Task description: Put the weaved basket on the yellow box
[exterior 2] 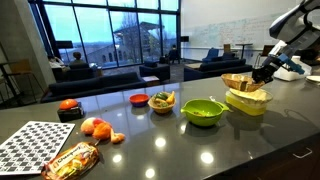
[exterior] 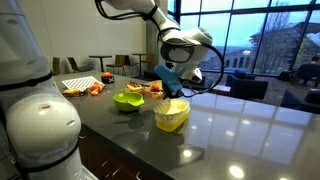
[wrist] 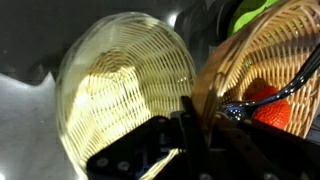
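Next, my gripper releases the weaved basket, now tilted just above the yellow box, into the pale woven basket that already sits on the yellow box [exterior: 174, 111] [wrist: 125, 88], at a spot that is near the green bowl.
My gripper [exterior 2: 264, 71] is shut on the rim of the weaved basket [exterior 2: 242, 83], a shallow tan basket that hangs tilted just above the yellow box [exterior 2: 247, 103]. In the wrist view the fingers [wrist: 200, 108] pinch the basket's [wrist: 250, 60] wall, and another, paler basket [wrist: 120, 90] lies below to the left. A red thing and a black spoon show at the basket's inside. In an exterior view the gripper [exterior: 172, 78] hovers over the yellow box [exterior: 171, 116]. Whether basket and box touch I cannot tell.
A bright green bowl [exterior 2: 203, 112] stands next to the box. Further along the dark glossy table [exterior 2: 150, 150] are a bowl of fruit [exterior 2: 162, 101], a red dish [exterior 2: 139, 99], orange pieces [exterior 2: 97, 128], a checkered mat [exterior 2: 32, 145] and a snack bag [exterior 2: 72, 160].
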